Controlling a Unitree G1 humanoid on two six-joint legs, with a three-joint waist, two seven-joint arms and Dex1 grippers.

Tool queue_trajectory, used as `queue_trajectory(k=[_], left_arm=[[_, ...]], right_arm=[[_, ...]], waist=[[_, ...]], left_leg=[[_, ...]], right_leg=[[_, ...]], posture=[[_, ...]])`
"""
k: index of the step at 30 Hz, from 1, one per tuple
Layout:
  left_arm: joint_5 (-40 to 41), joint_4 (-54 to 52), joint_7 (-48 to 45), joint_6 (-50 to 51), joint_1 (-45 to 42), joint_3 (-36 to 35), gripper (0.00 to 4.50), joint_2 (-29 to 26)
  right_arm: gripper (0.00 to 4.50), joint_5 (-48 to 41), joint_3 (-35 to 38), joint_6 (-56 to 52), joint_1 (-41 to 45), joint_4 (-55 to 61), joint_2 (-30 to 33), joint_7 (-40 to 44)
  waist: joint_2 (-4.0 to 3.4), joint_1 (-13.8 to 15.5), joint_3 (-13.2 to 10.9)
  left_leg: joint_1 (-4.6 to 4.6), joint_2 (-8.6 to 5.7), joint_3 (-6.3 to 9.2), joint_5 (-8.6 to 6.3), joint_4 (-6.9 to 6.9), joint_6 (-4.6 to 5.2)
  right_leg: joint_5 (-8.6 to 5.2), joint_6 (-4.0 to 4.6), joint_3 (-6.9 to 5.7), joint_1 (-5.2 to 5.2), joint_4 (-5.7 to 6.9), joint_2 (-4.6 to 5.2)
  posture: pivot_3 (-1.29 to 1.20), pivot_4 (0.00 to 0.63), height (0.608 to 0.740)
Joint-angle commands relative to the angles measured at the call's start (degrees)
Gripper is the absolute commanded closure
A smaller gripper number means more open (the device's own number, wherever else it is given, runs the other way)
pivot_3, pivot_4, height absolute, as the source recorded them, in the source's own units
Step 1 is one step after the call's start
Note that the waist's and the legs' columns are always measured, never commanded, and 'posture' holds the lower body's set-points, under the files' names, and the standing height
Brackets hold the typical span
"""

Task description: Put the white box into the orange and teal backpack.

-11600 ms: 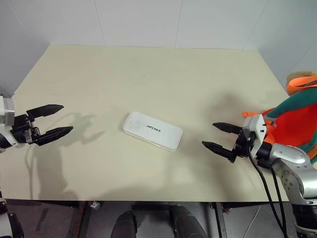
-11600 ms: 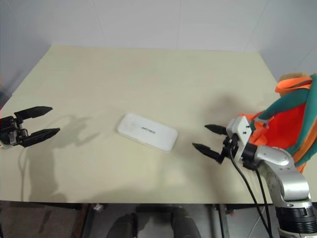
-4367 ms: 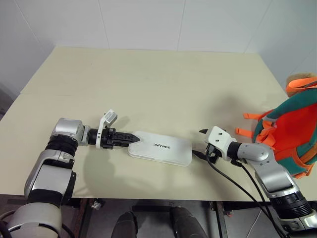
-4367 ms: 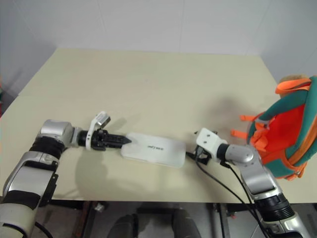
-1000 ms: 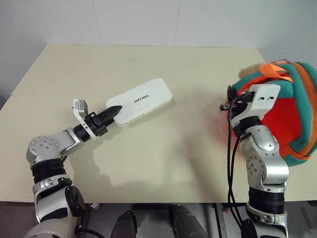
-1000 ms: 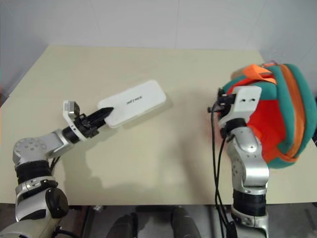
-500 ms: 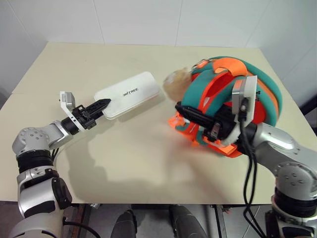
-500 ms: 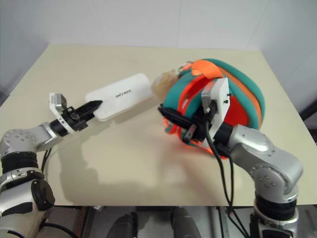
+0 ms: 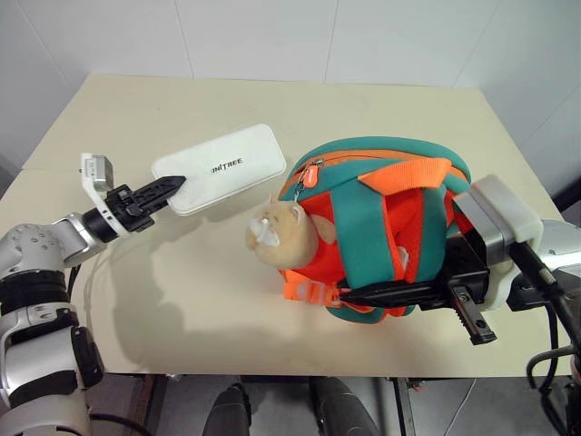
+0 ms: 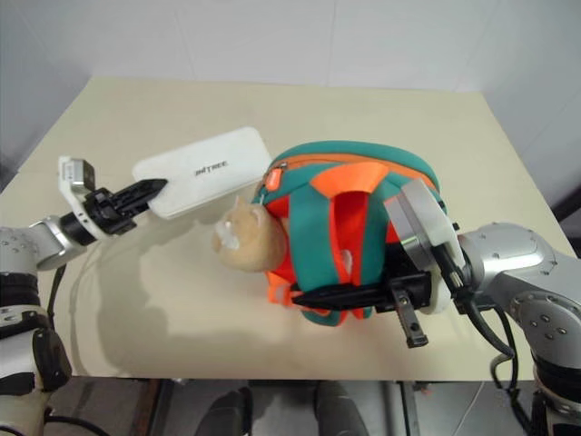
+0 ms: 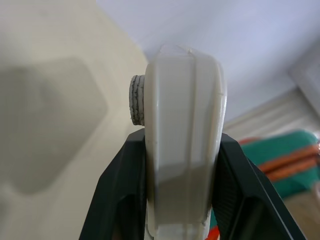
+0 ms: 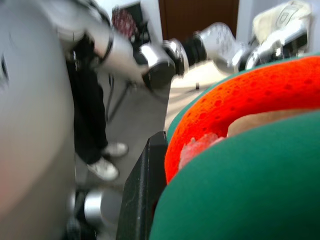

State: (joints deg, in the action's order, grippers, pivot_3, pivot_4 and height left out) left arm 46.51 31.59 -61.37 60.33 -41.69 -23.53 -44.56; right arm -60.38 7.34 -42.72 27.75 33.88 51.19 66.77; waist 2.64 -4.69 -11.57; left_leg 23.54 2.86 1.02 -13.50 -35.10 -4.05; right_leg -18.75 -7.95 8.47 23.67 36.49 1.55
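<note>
My left gripper is to release the white box inside the backpack's orange-edged zipper opening (image 9: 318,161) (image 11: 294,164), at the end of the opening near the plush charm.
The white box (image 9: 227,166), glossy with dark lettering, hangs tilted over the table's left half. My left gripper (image 9: 171,187) is shut on its near short end, and in the left wrist view the box (image 11: 182,125) stands edge-on between the black fingers (image 11: 122,192). The orange and teal backpack (image 9: 381,218) is held up at centre right, straps facing up, with its tan plush charm (image 9: 283,238) dangling toward the box. My right gripper (image 9: 356,295) is shut on the backpack's lower edge, with orange mesh and teal trim (image 12: 240,165) pressed against a finger (image 12: 142,195).
The beige table (image 9: 182,300) has bare room in front of and behind the box. White walls border its far side. In the right wrist view a person's dark trouser legs and white shoes (image 12: 102,167) stand on the floor beside the table.
My right arm has swung the backpack nearer and turned it, so the straps face up and the charm hangs left. The left gripper has carried the box a little left and up.
</note>
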Motion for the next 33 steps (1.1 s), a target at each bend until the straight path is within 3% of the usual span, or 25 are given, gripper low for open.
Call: queue_trajectory(k=[1, 15, 25, 33], left_arm=[[1.2, -5.4, -5.9, -4.7, 1.5, -1.9, 3.20, -2.2], [5.1, -19.0, -18.6, -9.5, 9.6, -4.9, 3.20, -8.6], [-1.3, -17.2, -25.4, -16.0, 6.1, 4.5, 3.20, -11.3], [-11.1, -13.8, -27.3, -26.9, -2.8, 15.0, 3.20, -10.3]], right_arm=[[4.50, 4.4, -0.7, 5.0, -0.3, -2.1, 0.1, 4.5], [4.50, 8.4, -1.7, 8.1, -4.3, -6.4, -2.0, 5.2], [4.50, 10.0, -2.9, 8.3, -2.2, -7.4, -3.5, 4.7], [4.50, 10.5, -3.3, 8.1, -2.2, -7.0, -4.6, 3.9]], waist=[[0.00, 0.1, 0.0], [-0.01, 0.3, 0.0], [-0.01, 0.1, 0.0], [-0.01, 0.5, 0.0]], left_leg=[[0.00, 0.00, 0.00, 0.00, -0.01, 0.00], [-0.02, 0.01, 0.00, 0.00, -0.09, 0.00], [-0.09, 0.01, -0.02, 0.01, -0.10, 0.00], [-0.09, 0.01, -0.01, 0.01, -0.17, 0.00]], right_leg=[[0.00, 0.01, 0.00, 0.00, 0.03, 0.00], [-0.02, 0.04, -0.01, -0.03, 0.09, 0.01], [-0.02, 0.04, 0.00, -0.05, 0.14, -0.01], [-0.03, 0.05, 0.00, -0.06, 0.25, -0.02]], posture=[[0.00, 0.150, 0.740], [0.00, 0.150, 0.740], [0.00, 0.150, 0.740], [0.00, 0.150, 0.740]])
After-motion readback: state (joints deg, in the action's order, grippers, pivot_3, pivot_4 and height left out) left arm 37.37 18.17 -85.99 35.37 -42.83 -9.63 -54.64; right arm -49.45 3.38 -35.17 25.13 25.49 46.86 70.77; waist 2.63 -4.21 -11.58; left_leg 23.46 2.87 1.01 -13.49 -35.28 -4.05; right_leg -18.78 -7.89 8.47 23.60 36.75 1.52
